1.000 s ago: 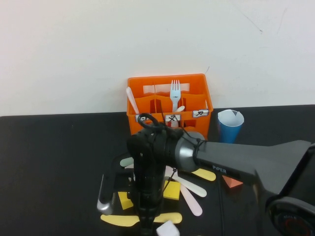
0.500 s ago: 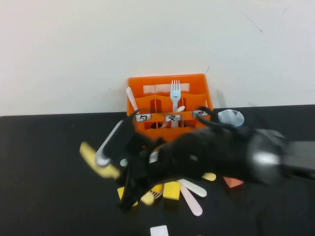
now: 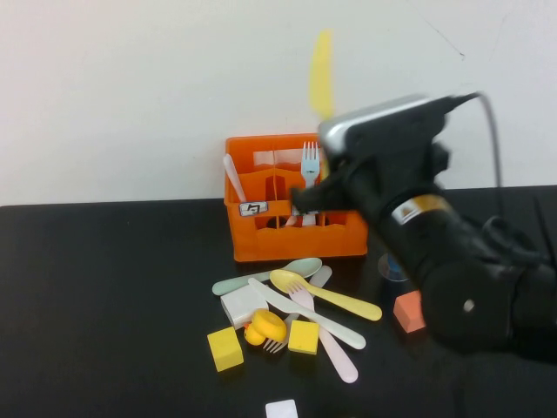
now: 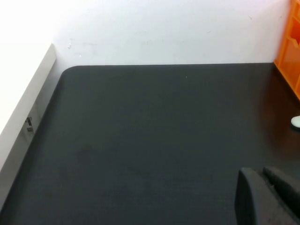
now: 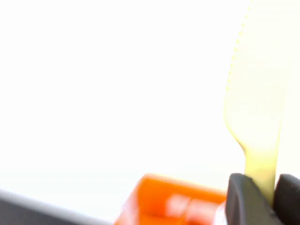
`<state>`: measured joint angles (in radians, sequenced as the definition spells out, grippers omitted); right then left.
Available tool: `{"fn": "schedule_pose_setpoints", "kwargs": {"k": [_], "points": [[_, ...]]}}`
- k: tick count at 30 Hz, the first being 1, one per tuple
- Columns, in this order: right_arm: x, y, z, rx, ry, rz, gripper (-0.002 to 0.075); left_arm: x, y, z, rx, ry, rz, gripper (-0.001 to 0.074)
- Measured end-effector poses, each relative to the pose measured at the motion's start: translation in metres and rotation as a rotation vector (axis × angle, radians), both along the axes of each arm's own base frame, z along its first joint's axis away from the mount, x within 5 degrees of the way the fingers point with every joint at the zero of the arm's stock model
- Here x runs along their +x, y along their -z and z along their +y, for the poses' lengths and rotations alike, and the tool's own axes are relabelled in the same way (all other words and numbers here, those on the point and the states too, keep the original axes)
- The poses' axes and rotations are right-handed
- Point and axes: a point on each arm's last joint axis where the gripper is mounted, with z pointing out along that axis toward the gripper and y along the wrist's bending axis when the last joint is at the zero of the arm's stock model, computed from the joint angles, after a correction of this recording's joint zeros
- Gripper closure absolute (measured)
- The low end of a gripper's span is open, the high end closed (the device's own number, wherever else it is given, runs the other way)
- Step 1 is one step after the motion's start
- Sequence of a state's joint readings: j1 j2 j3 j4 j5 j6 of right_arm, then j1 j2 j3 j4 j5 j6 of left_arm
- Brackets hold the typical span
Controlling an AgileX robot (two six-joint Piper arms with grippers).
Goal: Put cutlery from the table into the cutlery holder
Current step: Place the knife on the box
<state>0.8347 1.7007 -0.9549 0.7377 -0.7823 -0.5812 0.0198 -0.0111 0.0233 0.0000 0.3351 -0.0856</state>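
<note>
Next, I release the yellow knife from my right gripper in the holder's end compartment [image 3: 331, 177] nearest the blue cup, beside the light blue fork.
My right gripper [image 3: 325, 131] is shut on a yellow knife [image 3: 322, 74] and holds it upright, blade up, above the orange cutlery holder [image 3: 261, 231]. In the right wrist view the knife [image 5: 258, 93] rises from between the fingers [image 5: 243, 199], with the holder [image 5: 173, 201] below. A light blue fork [image 3: 310, 164] and a pale utensil [image 3: 232, 177] stand in the holder. On the table [image 3: 104, 296] in front lie a pale green spoon [image 3: 265, 275], a yellow spoon [image 3: 324, 293], white pieces [image 3: 335, 329] and a pink one [image 3: 338, 357]. My left gripper [image 4: 265, 197] is shut and empty, low over bare tabletop.
Yellow cubes [image 3: 224, 348] [image 3: 303, 337], a yellow rubber duck [image 3: 266, 326], white cubes [image 3: 243, 305] [image 3: 281, 409] and an orange cube [image 3: 408, 312] lie among the cutlery. The blue cup [image 3: 392, 266] is mostly hidden behind my right arm. A white wall stands behind the holder.
My right arm has lifted the yellow knife from the table's front and swung it up and back to above the holder. The cutlery pile it hid now shows.
</note>
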Motion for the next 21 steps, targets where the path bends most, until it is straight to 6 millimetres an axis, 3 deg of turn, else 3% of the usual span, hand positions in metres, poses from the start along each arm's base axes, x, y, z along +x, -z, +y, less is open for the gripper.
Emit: {"fn": "schedule_pose_setpoints", "kwargs": {"k": [5, 10, 14, 21], "points": [[0.028, -0.002, -0.028, 0.123, 0.077, -0.068, 0.0614, 0.0, 0.0, 0.0, 0.0, 0.0, 0.0, 0.0736], [0.057, 0.03, -0.042, 0.18, 0.108, -0.074, 0.0614, 0.0, 0.0, 0.0, 0.0, 0.0, 0.0, 0.0736], [0.076, 0.058, -0.041, 0.162, 0.122, -0.04, 0.0614, 0.0, 0.0, 0.0, 0.0, 0.0, 0.0, 0.0736], [0.101, 0.087, -0.028, 0.137, 0.118, -0.024, 0.0615, 0.0, 0.0, 0.0, 0.0, 0.0, 0.0, 0.0736]]}}
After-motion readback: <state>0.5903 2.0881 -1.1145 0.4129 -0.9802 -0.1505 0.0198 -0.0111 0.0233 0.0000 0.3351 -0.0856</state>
